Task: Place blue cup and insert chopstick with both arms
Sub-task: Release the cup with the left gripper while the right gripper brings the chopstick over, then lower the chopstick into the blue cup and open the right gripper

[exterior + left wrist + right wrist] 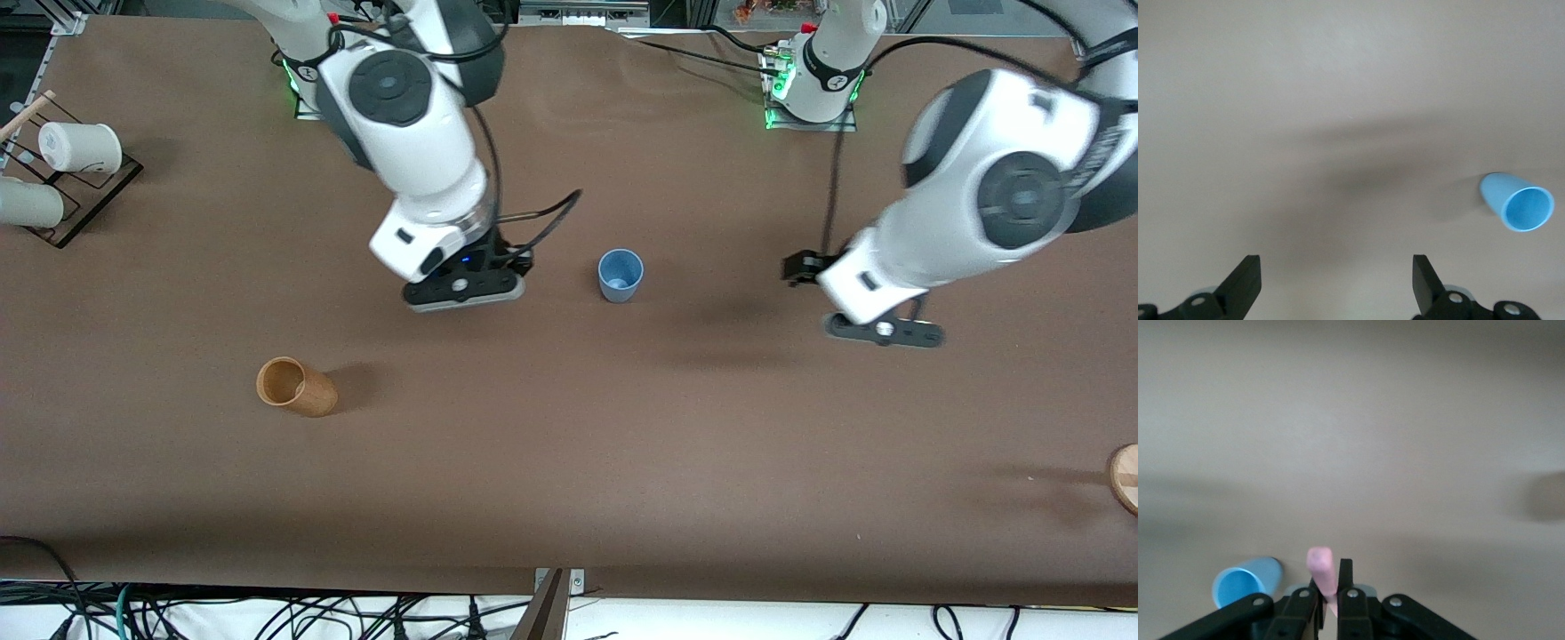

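Note:
I will let go of the pink chopstick with my right gripper inside the opening of the blue cup (621, 272) (1239, 588) on the table.
The blue cup (620, 274) stands upright near the middle of the table, between the two grippers. It also shows in the left wrist view (1518, 203) and in the right wrist view (1245, 583). My right gripper (462, 292) hangs beside the cup, toward the right arm's end, and is shut (1329, 583) on the pink chopstick (1321, 568), which sticks out past the fingertips. My left gripper (882, 330) hangs over bare table toward the left arm's end. It is open and empty (1336, 283), with the cup off to one side of it.
A brown wooden cup (296, 387) sits nearer the front camera, toward the right arm's end. Two white cups (80, 147) rest on a black rack (89, 209) at that end. A round wooden piece (1125, 476) shows at the left arm's end.

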Motion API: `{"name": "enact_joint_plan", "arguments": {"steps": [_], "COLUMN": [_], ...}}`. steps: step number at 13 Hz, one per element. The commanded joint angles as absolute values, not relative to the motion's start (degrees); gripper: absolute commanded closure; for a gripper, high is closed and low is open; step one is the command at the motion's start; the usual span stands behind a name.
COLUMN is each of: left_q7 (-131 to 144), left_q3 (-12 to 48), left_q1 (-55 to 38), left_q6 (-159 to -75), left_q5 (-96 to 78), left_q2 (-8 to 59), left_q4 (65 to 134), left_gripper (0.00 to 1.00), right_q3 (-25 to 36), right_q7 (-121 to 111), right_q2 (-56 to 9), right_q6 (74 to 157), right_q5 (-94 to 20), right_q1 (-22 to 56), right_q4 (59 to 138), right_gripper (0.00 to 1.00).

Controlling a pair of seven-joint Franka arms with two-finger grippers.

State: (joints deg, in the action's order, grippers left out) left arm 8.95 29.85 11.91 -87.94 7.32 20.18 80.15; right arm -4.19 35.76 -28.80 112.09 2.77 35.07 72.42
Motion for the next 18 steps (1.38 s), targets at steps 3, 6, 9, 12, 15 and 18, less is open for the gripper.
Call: {"name": "enact_joint_plan", "arguments": {"steps": [3,6,9,12,15,18], "left_q7": [-0.17,-0.09,0.09,0.09,0.09,-0.09], "left_q3": [11.82,8.17,7.3,7.29,7.29,7.38], "left_q1": [3.72,1.06,1.4,1.85,1.93,1.85], "left_q6": [-93.13,-95.8,-94.67,-91.76,-90.71,-90.35], "left_q5": [0.18,-0.26,-0.35,-0.35,-0.44,-0.44], "left_q2": [2.15,-3.59,-3.69,-1.67,-1.58,-1.49], "left_q4": [94.69,102.82,101.87,98.35,98.35,98.26], "left_gripper": [0.0,0.0,0.0,0.0,0.0,0.0], "right_q3": [11.82,21.96,22.15,21.89,21.71,21.53], "right_q7": [47.18,49.91,52.37,53.79,56.15,57.21], "right_q2": [-38.74,-42.53,-43.33,-43.33,-44.47,-45.53], "right_q6": [114.96,115.66,117.68,117.86,119.09,119.35], "right_q5": [3.16,1.24,-0.44,-0.44,-0.44,-0.53], "right_q1": [53.83,63.09,63.98,64.42,65.3,66.53], "right_q4": [63.47,62.58,62.4,62.4,62.4,62.58], "right_gripper": [1.0,1.0,1.0,1.0,1.0,1.0]}}
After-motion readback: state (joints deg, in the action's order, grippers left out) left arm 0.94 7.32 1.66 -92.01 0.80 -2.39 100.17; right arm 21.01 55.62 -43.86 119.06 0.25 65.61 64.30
